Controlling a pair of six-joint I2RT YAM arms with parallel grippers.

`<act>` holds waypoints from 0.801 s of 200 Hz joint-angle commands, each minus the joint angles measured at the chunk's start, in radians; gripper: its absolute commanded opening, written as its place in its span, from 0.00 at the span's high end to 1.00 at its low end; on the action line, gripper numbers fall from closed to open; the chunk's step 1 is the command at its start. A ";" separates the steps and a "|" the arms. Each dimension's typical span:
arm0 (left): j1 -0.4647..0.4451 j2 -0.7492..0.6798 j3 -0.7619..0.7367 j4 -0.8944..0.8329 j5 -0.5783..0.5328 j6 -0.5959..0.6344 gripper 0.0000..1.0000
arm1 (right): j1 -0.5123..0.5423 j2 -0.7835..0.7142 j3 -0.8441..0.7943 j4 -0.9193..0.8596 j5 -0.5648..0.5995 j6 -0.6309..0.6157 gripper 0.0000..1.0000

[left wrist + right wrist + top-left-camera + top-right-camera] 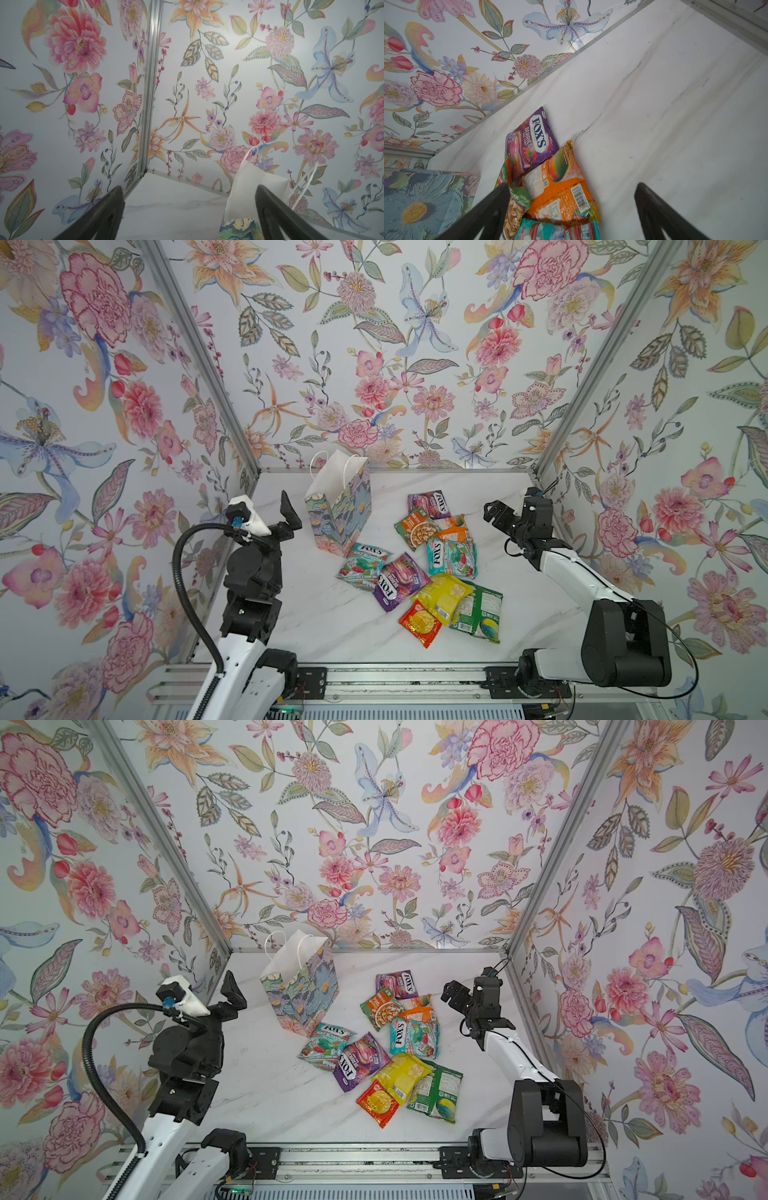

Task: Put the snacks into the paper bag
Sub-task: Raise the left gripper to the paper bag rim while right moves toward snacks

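Observation:
Next, I need to move my right gripper to the yellow pouch and close it on the yellow pouch's side [461, 603] that overlaps the green pouch.
The paper bag [338, 506] [299, 986] stands upright at the back left of the marble table, its mouth open. The snacks lie loose to its right: purple FOX'S packets [429, 504] [395, 580], teal ones [451, 558] [361, 562], an orange pouch [455, 526], and yellow [442, 597], red [419, 622] and green [476, 610] pouches. My left gripper [291, 514] [189, 188] hangs open and empty just left of the bag [249, 187]. On the right, my right gripper [492, 512] [573, 185] is open above the orange pouch [560, 197], holding nothing.
Flowered walls with aluminium posts [582, 377] close in the table [316, 622] at the back and both sides. A metal rail [395, 680] carrying both arm bases runs along the front edge.

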 commanded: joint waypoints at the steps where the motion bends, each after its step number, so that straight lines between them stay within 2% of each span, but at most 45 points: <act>1: 0.007 0.112 0.183 -0.281 0.044 0.053 0.01 | 0.007 -0.006 0.030 -0.106 -0.007 -0.028 0.04; 41: 0.011 0.470 0.672 -0.674 0.228 0.122 0.04 | 0.009 -0.008 0.037 -0.138 -0.032 -0.041 0.04; 55: 0.012 0.566 0.799 -0.766 0.271 0.137 0.06 | 0.009 -0.005 0.036 -0.141 -0.043 -0.040 0.04; 91: 0.020 0.721 1.004 -0.910 0.370 0.165 0.06 | 0.007 -0.003 0.023 -0.140 -0.069 -0.037 0.04; 118: 0.021 0.864 1.179 -1.085 0.318 0.194 0.08 | 0.005 0.012 0.022 -0.141 -0.089 -0.033 0.03; 160: 0.033 0.974 1.251 -1.188 0.331 0.212 0.14 | 0.005 0.031 0.010 -0.129 -0.108 -0.020 0.03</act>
